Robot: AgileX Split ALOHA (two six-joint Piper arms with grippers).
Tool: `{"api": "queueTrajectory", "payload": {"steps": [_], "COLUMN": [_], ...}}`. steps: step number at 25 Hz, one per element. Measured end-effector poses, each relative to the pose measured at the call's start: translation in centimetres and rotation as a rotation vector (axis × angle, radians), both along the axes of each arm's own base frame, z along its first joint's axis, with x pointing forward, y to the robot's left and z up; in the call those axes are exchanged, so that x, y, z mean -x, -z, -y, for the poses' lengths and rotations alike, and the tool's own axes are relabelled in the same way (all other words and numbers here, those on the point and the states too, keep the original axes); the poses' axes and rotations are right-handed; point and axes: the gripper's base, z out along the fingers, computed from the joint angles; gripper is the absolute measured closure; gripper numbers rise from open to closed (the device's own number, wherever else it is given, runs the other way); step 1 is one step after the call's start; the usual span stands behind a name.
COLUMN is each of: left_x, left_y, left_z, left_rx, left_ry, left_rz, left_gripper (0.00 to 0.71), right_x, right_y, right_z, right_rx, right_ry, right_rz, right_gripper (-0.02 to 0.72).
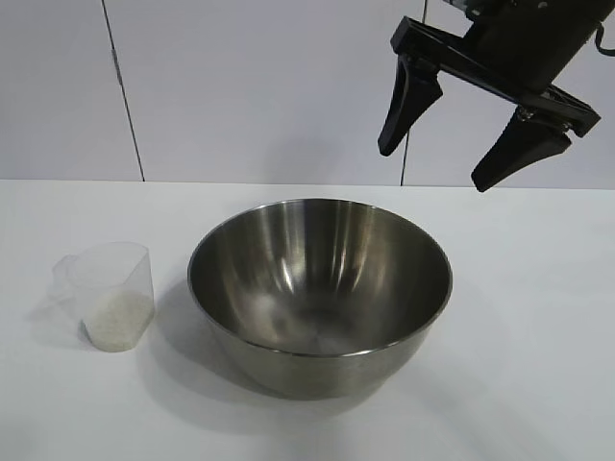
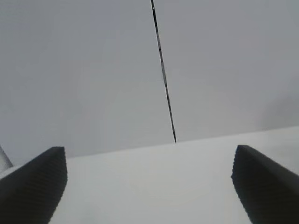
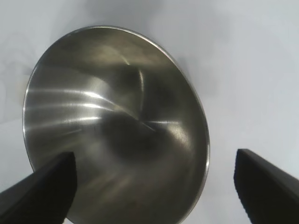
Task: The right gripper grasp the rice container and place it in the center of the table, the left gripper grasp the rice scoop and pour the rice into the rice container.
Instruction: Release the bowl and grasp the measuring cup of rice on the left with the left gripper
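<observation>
Next, my left gripper closes on the rice scoop's handle (image 1: pixel 63 273), which sticks out on the side facing away from the rice container.
The rice container (image 1: pixel 320 288), a large shiny steel bowl, stands empty on the white table (image 1: pixel 538 317) near its middle; it also fills the right wrist view (image 3: pixel 117 130). My right gripper (image 1: pixel 434 166) hangs open and empty in the air above and behind the bowl's right rim. The rice scoop (image 1: pixel 108 293), a clear plastic cup, stands upright to the left of the bowl with white rice (image 1: pixel 117 317) in its bottom. My left gripper (image 2: pixel 149 186) is open and empty over bare table; it is out of the exterior view.
A white panelled wall (image 1: pixel 240 86) stands behind the table, with a dark seam (image 2: pixel 163 74) in it. Bare tabletop lies to the right of the bowl and in front of it.
</observation>
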Motion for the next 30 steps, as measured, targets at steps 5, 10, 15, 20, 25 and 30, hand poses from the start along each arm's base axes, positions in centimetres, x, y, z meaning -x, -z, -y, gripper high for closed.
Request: {"api": "queueTrajectory", "payload": {"steps": [5, 10, 15, 20, 25, 30], "left_x": [1.0, 0.9, 0.6, -0.5, -1.8, -3.0], "left_y": [2.8, 5.8, 8.3, 9.6, 10.1, 9.8], "left_z": [-0.7, -0.5, -0.2, 0.6, 1.2, 1.7], "left_rx": [0.054, 0.029, -0.025, -0.06, -0.087, -0.104], "left_ry": [-0.043, -0.046, -0.031, 0.02, 0.039, 0.049], "left_rz": [-0.132, -0.294, -0.425, -0.458, -0.447, -0.408], "left_gripper": [0.045, 0.047, 0.062, 0.085, 0.088, 0.09], "right_x": [0.0, 0.0, 0.0, 0.0, 0.0, 0.0], "right_y": [0.0, 0.0, 0.0, 0.0, 0.0, 0.0], "right_z": [0.0, 0.0, 0.0, 0.0, 0.1, 0.1], "right_rx": [0.0, 0.0, 0.003, 0.007, 0.01, 0.011], "right_ry": [0.0, 0.0, -0.001, -0.002, -0.003, -0.003], "right_rz": [0.0, 0.0, 0.001, 0.002, 0.002, 0.003], "right_gripper": [0.072, 0.072, 0.072, 0.072, 0.072, 0.072]}}
